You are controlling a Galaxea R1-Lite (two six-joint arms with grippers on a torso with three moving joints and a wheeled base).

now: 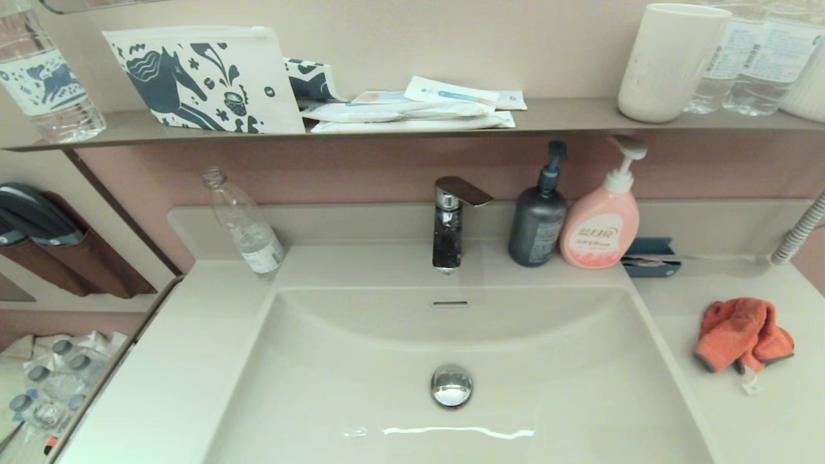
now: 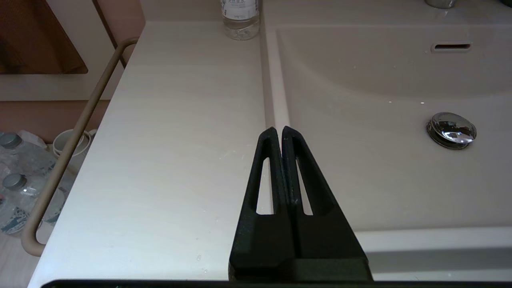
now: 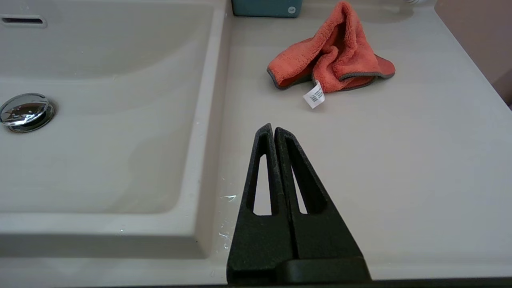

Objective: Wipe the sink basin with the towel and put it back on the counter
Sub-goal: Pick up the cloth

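Observation:
Next, my right gripper goes to the orange-red towel's raised middle fold (image 1: 758, 320) (image 3: 348, 38) and closes there, so both ends hang down for wiping.
The orange-red towel (image 1: 741, 334) (image 3: 332, 60) lies crumpled on the counter (image 1: 767, 412) to the right of the sink basin (image 1: 361, 361), its white tag toward the front. The basin has a chrome drain plug (image 1: 451, 385) and an overflow slot (image 1: 449, 303). My right gripper (image 3: 273, 129) is shut and holds nothing, hovering above the counter near the front edge, short of the towel and beside the basin's right rim. My left gripper (image 2: 278, 129) is shut and holds nothing, above the basin's left rim near the front. Neither gripper appears in the head view.
A chrome faucet (image 1: 451, 222) stands behind the basin, with a grey pump bottle (image 1: 537, 219), a pink pump bottle (image 1: 601, 222) and a blue holder (image 1: 651, 256) to its right. A plastic bottle (image 1: 248, 225) stands at the back left. A shelf above carries a cup (image 1: 667, 61) and pouches.

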